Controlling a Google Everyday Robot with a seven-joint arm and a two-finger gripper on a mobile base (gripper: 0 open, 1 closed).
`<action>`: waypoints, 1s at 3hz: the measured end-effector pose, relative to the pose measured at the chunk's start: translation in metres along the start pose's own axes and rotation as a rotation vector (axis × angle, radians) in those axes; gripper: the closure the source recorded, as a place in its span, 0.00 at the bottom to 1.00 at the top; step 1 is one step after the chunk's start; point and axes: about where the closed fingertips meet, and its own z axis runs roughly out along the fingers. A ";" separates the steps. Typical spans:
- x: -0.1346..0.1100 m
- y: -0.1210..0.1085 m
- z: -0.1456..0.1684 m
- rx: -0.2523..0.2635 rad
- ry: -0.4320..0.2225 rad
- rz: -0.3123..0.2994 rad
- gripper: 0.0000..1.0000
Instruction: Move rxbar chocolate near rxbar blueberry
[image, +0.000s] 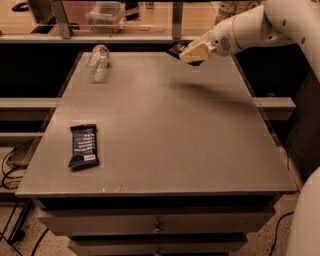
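The rxbar chocolate will go down from my gripper on the grey table (100, 110) just behind the rxbar blueberry, towards the bottle.
The rxbar blueberry (83, 145), a dark navy bar with white text, lies flat near the table's front left. My gripper (192, 52) hangs above the far middle-right of the table, well away from the blue bar. It is shut on the rxbar chocolate (178, 49), a small black bar that sticks out to the left of the cream fingers (196, 51) and is lifted clear of the table.
A clear plastic bottle (98, 62) lies on its side at the table's far left. The grey table (165, 125) has drawers below its front edge. A shelf rail runs behind the table. My white arm (260, 27) reaches in from the upper right.
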 end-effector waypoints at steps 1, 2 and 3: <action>-0.021 0.037 0.012 -0.097 -0.030 -0.078 1.00; -0.044 0.093 0.026 -0.222 -0.079 -0.163 1.00; -0.060 0.149 0.037 -0.337 -0.149 -0.203 1.00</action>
